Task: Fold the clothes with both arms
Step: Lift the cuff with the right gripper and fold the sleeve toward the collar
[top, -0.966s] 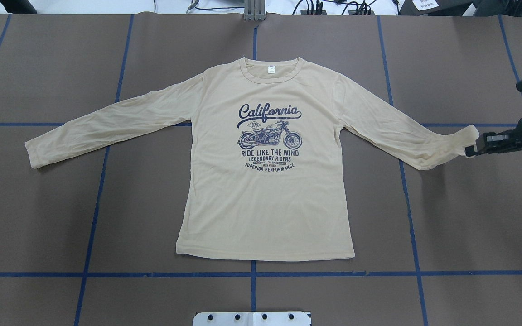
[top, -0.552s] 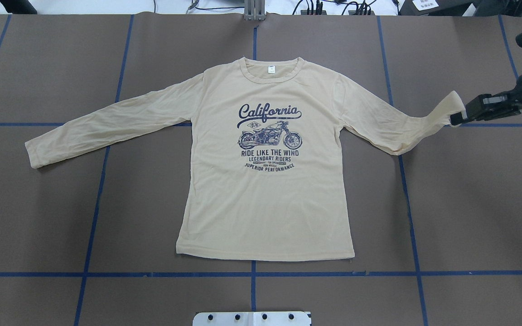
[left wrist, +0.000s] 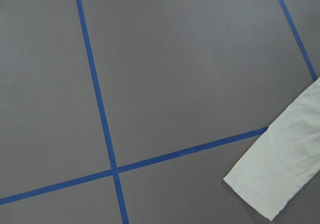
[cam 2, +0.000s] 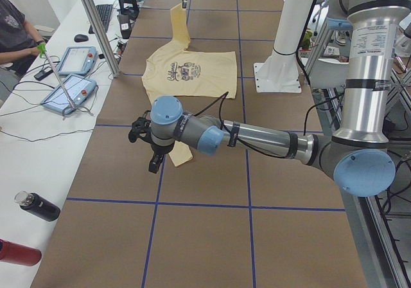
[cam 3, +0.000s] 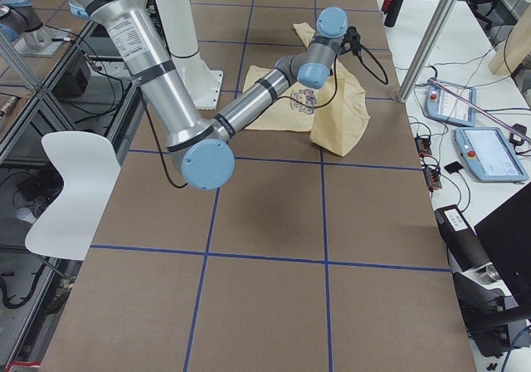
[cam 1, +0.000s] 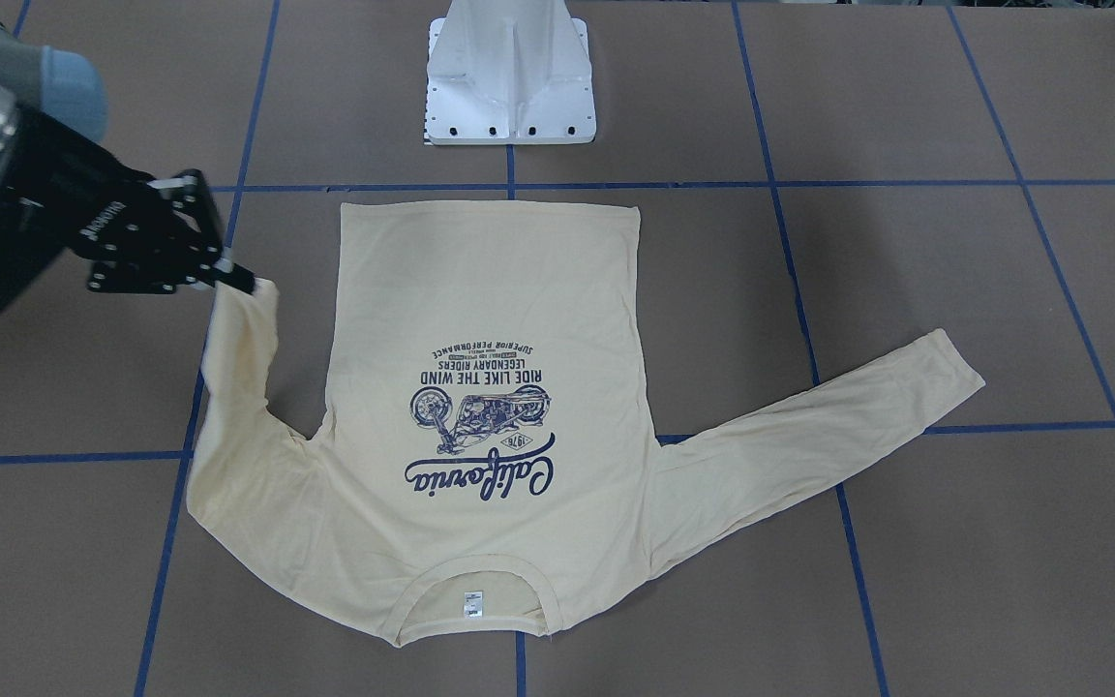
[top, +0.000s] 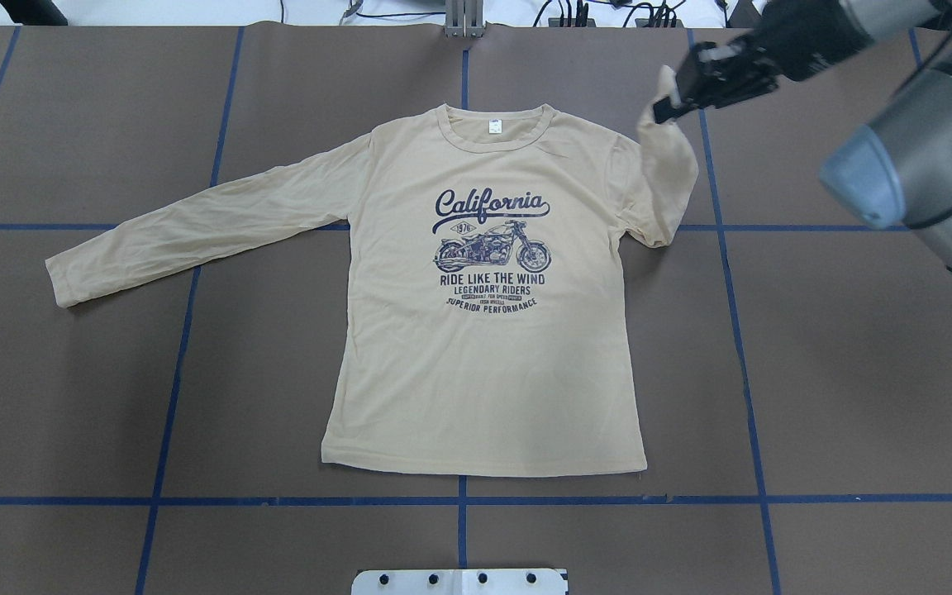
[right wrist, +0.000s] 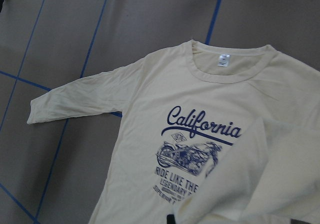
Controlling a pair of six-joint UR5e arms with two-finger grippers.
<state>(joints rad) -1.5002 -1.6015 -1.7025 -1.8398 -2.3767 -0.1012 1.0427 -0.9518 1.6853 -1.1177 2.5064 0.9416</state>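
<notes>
Next, I let go of the cuff with my right gripper on the shirt's chest [cam 1: 603,429] [right wrist: 143,126], between the California print and the stretched-out sleeve.
The clothes are one cream long-sleeved T-shirt [top: 484,372] lying flat, print up, collar at the table's far side. My right gripper [top: 662,107] is shut on the cuff of the shirt's left sleeve [top: 664,178] and holds it raised above the shoulder; the sleeve hangs doubled back. The front-facing view shows the same right gripper [cam 1: 246,283] pinching the cuff. The other sleeve [top: 195,223] lies stretched out flat. My left gripper [cam 2: 153,154] shows only in the exterior left view, hovering near that sleeve's cuff [left wrist: 272,184]; whether it is open or shut I cannot tell.
The white pedestal base [cam 1: 511,77] stands just behind the shirt's hem. Blue tape lines [top: 178,364] grid the brown table. Beside the table, a white bench carries tablets [cam 2: 67,92] and bottles [cam 2: 37,206], with a seated person [cam 2: 16,34] at it.
My right gripper has carried the cuff up, inward and toward the far side, from out near the table's right edge to above the shoulder. The sleeve now hangs doubled instead of lying stretched out.
</notes>
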